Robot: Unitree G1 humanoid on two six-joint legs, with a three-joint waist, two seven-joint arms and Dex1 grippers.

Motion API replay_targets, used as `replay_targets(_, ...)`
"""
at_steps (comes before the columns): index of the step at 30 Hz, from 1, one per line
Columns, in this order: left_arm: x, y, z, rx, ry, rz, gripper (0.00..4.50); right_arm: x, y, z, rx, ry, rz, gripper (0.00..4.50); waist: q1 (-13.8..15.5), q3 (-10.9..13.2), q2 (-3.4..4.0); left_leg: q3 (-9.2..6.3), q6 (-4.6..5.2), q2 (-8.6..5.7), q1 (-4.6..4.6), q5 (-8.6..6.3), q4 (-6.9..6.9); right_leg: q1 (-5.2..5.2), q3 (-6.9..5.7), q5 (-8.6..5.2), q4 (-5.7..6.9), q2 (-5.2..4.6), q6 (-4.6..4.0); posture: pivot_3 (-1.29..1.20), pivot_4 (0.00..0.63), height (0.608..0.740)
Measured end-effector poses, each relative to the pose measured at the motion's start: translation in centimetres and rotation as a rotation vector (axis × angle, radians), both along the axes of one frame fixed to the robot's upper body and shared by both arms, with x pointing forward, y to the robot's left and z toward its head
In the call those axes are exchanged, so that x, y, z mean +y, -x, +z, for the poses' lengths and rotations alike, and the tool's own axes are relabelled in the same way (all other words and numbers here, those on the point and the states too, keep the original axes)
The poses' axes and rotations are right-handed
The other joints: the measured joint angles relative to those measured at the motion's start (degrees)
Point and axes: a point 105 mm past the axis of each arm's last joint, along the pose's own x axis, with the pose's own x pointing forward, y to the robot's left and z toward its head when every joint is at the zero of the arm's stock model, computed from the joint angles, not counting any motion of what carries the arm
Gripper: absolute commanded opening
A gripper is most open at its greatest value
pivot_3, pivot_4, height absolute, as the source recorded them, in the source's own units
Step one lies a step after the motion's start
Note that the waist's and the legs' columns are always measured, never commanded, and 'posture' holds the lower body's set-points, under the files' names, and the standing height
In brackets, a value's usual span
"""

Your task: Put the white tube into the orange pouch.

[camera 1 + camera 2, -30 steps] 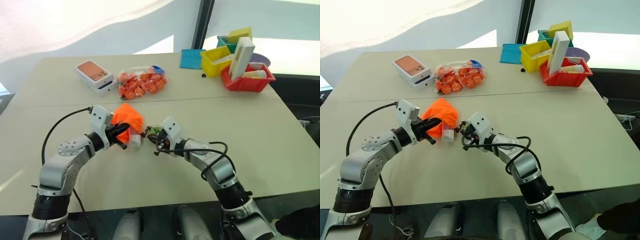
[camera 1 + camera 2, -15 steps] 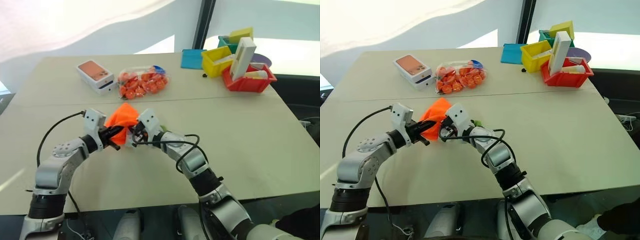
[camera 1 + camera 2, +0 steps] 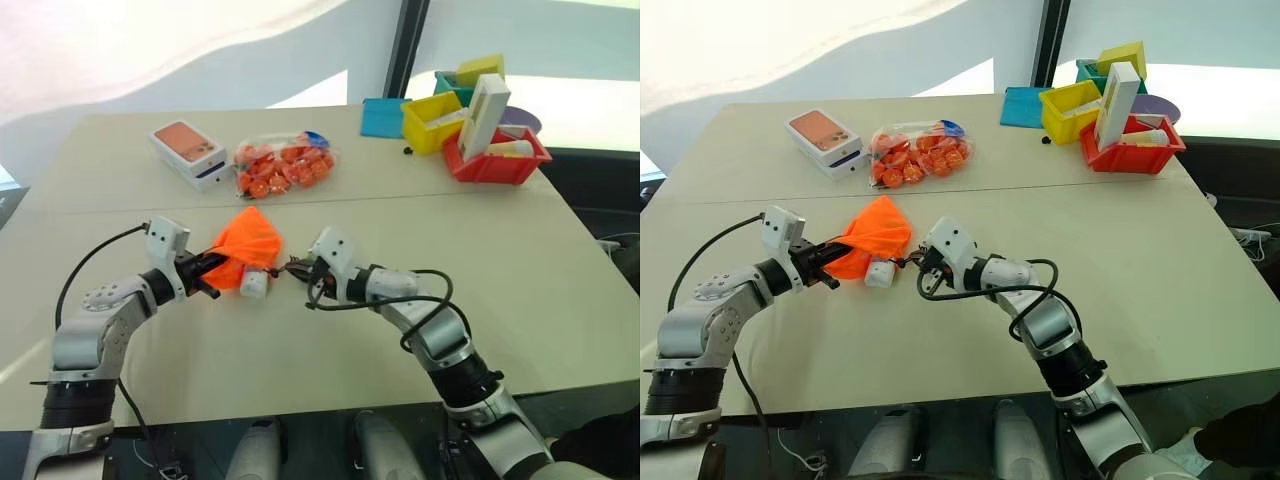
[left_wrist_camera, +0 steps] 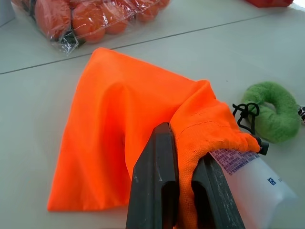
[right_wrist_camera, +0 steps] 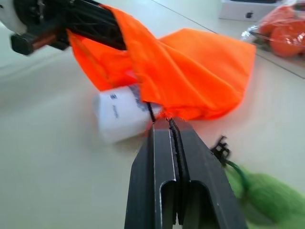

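The orange pouch's rim, now held by my left gripper alone, will be let go by my left gripper on the bare table (image 3: 224, 318) once the white tube is all the way inside the pouch.
The orange pouch (image 3: 250, 243) lies mid-table, its mouth between my two grippers. My left gripper (image 3: 226, 259) is shut on the pouch's rim (image 4: 187, 138) from the left. From the right, my right gripper (image 3: 298, 269) points at the pouch's mouth, shut and empty, near the black cord (image 5: 150, 111). The white tube (image 3: 255, 285) lies on the table at the mouth, one end under the orange fabric, the other end sticking out (image 4: 252, 183). The cord's green tuft (image 4: 270, 110) rests on the table beside the right gripper.
Behind the pouch lie a clear bag of orange pieces (image 3: 285, 168) and a white box with an orange top (image 3: 188, 152). Yellow (image 3: 432, 120) and red (image 3: 495, 158) bins, a tall white box (image 3: 483, 115) and a blue item (image 3: 380, 117) stand at the back right.
My left gripper has drawn the pouch rim to the left. My right gripper swung in close to the left one, then pulled back right, away from the tube.
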Motion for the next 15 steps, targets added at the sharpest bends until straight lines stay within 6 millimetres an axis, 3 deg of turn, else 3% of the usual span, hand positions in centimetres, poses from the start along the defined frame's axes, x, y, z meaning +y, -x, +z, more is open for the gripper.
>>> replay_targets(6, -0.8, 0.1, 0.0, -0.003, 0.010, -0.027, 0.00, 2.0, 2.0, -0.7, 0.071, -0.007, 0.126, 0.03, -0.1, 0.0, 0.00, -0.01, 0.00, 0.02, 0.00, 0.00, 0.00, 0.00, 0.00, 0.01, 0.01, 0.01, 0.00, 0.00, 0.150, 0.740)
replay_targets(11, -2.3, 0.6, 0.7, -0.024, 0.022, -0.077, 0.00, 4.6, 2.4, 0.2, 0.097, -0.025, 0.196, 0.03, 0.0, 0.0, -0.01, -0.01, 0.00, 0.02, 0.00, 0.00, 0.04, 0.02, 0.00, 0.01, 0.01, 0.00, 0.00, 0.00, 0.150, 0.740)
replay_targets(15, -2.8, 0.8, 1.1, -0.033, 0.018, -0.092, 0.00, 5.7, 2.3, -0.9, 0.150, -0.009, 0.198, 0.03, 0.0, 0.0, -0.01, 0.00, 0.00, 0.00, 0.00, 0.00, 0.03, 0.02, 0.00, 0.01, 0.00, -0.02, 0.00, 0.00, 0.150, 0.740)
